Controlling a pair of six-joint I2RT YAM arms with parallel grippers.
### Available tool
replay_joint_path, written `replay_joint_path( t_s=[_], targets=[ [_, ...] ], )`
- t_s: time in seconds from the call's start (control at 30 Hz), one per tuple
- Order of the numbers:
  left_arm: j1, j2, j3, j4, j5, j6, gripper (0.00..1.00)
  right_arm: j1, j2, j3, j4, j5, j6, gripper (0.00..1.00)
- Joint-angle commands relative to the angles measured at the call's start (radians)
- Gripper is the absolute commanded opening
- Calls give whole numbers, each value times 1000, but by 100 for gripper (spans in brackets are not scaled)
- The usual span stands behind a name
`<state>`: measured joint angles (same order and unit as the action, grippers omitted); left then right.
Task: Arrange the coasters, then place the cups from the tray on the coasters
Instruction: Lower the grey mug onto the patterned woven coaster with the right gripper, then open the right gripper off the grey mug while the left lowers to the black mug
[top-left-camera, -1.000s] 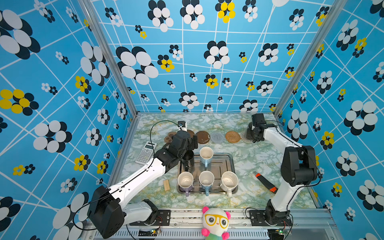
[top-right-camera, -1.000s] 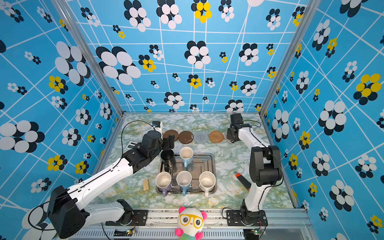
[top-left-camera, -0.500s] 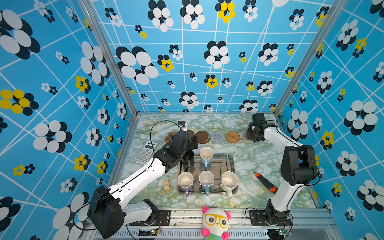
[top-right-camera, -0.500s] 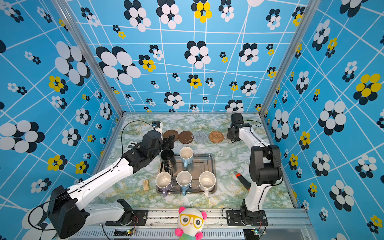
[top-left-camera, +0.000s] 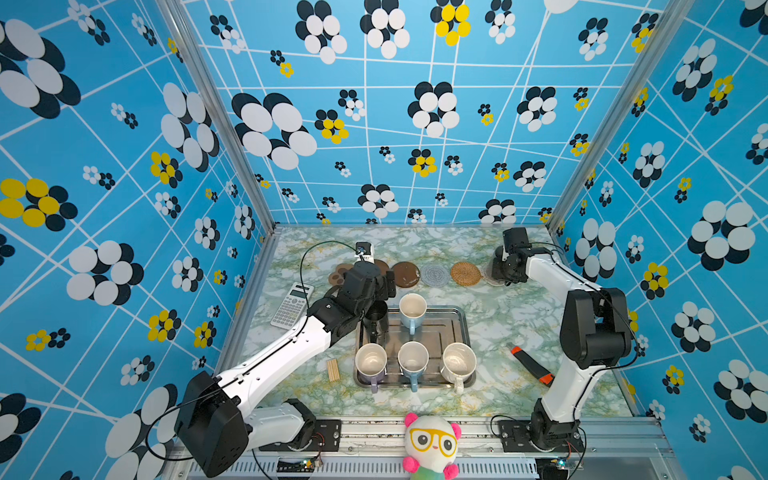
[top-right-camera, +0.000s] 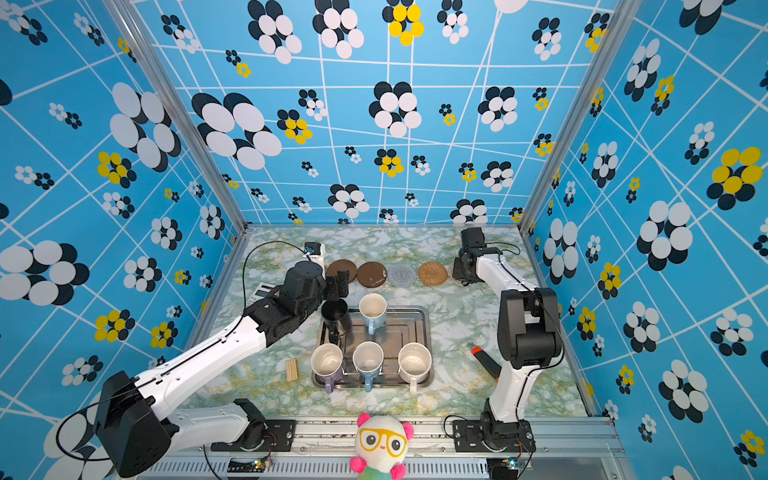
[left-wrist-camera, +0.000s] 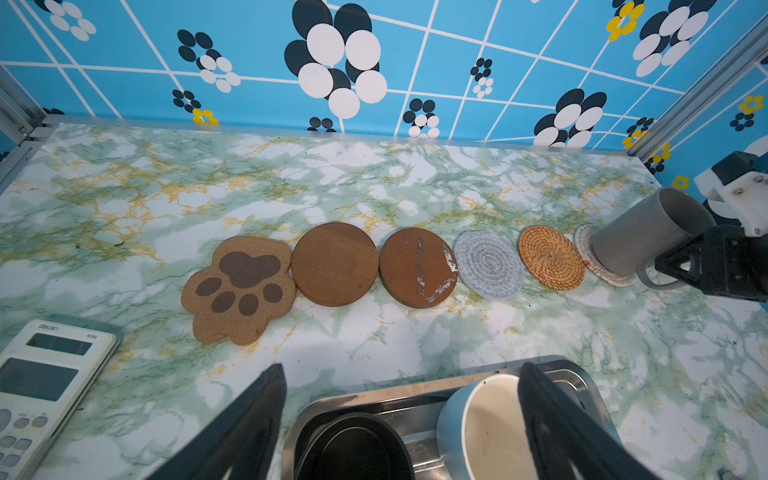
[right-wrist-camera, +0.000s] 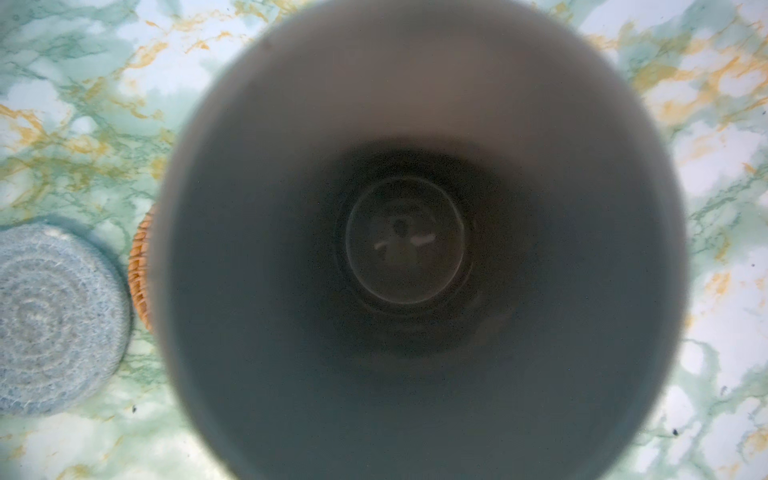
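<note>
The robot's right hand should let go of the grey cup on the beige coaster at the end of the row (top-left-camera: 496, 272), next to the rattan coaster.
Several coasters lie in a row at the back: the paw (left-wrist-camera: 239, 289), two brown discs (left-wrist-camera: 334, 264) (left-wrist-camera: 417, 268), the grey-blue (left-wrist-camera: 488, 270), the rattan (left-wrist-camera: 550, 257) and the pale beige one (left-wrist-camera: 598, 259). My right gripper (top-left-camera: 500, 270) is shut on a grey cup (left-wrist-camera: 648, 232), which is upright with its base on the beige coaster. That cup fills the right wrist view (right-wrist-camera: 415, 249). My left gripper (left-wrist-camera: 399, 415) hangs open over the tray's (top-left-camera: 467, 332) far left corner, above the black cup (top-left-camera: 376, 318) and a light blue cup (top-left-camera: 412, 309). Lavender (top-left-camera: 371, 361), light blue (top-left-camera: 412, 358) and white (top-left-camera: 458, 361) cups stand along the tray's near side.
A calculator (top-left-camera: 292, 305) lies left of the tray, and a small bundle of wooden sticks (top-left-camera: 333, 370) lies by its near left corner. An orange and black tool (top-left-camera: 532, 365) lies to the right. A plush toy (top-left-camera: 432, 444) sits at the front rail.
</note>
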<state>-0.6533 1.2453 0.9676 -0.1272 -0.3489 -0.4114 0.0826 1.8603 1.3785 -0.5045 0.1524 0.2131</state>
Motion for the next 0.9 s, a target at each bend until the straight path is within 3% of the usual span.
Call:
replay_joint_path(
  t_s=[0.0, 0.77, 0.87],
  targets=[
    [11, -24, -15, -3, -11, -7, 88, 2, -3, 54, 65, 0, 3, 0],
    [14, -23, -17, -8, -9, -7, 89, 2, 37, 92, 26, -4, -1, 0],
    [15, -26, -17, -7, -7, -7, 89, 2, 37, 91, 21, -7, -1, 10]
  ],
)
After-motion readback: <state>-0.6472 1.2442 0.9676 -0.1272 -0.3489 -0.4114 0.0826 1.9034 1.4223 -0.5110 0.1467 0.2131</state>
